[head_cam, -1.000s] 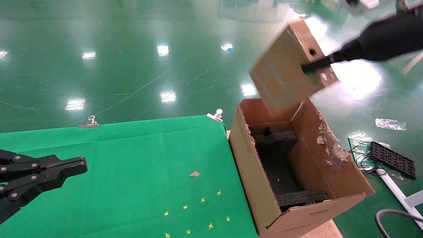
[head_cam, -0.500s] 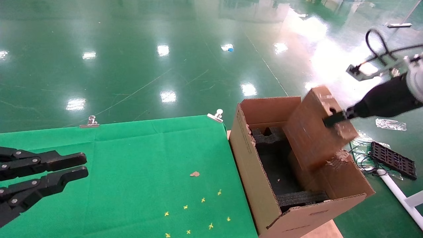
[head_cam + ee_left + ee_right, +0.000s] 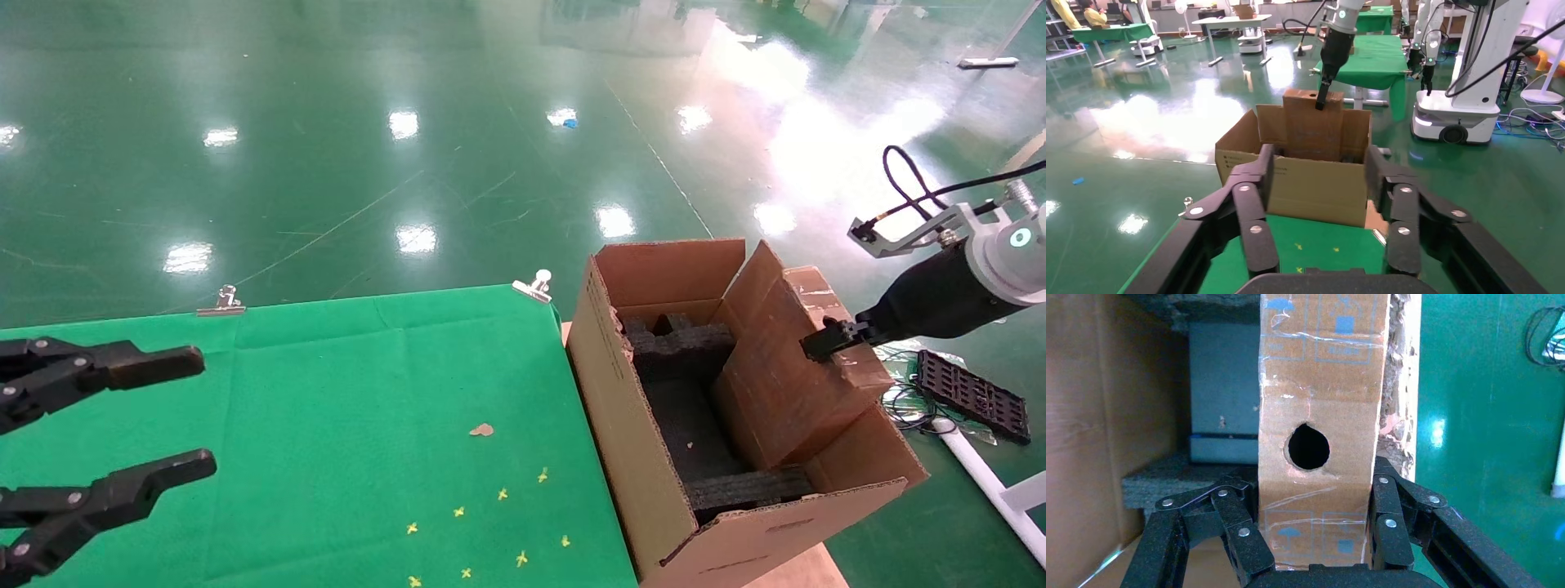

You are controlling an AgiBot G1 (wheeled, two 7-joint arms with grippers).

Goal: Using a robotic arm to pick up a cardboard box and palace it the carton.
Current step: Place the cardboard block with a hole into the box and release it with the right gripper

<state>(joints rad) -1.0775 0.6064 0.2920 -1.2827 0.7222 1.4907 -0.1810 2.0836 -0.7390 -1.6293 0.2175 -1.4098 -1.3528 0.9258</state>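
Observation:
The cardboard box will go down from my right gripper to rest between the black foam inserts, along the carton's torn side [image 3: 742, 415].
My right gripper [image 3: 825, 340] is shut on the narrow top side of the slim brown cardboard box [image 3: 776, 384], which stands tilted partly inside the large carton [image 3: 621, 416], against its torn right wall. In the right wrist view the gripper [image 3: 1315, 523] clamps the box [image 3: 1321, 386] just below its round hole. The white arm with its glowing ring [image 3: 1009, 245] reaches in from the right. Black foam inserts [image 3: 678, 351] line the carton floor. My left gripper [image 3: 176, 412] hangs open and empty over the green table, and in the left wrist view [image 3: 1318, 177] it faces the carton [image 3: 1303, 184].
A green cloth table [image 3: 327, 392] with small yellow marks and a brown scrap [image 3: 481, 429] lies left of the carton. Metal clips [image 3: 535, 286] hold the cloth's far edge. A black tray [image 3: 968, 392] and cables lie on the green floor to the right.
My right gripper has lowered the cardboard box from above the carton down into it along the right wall. My left gripper's fingers have spread from nearly shut to partly open.

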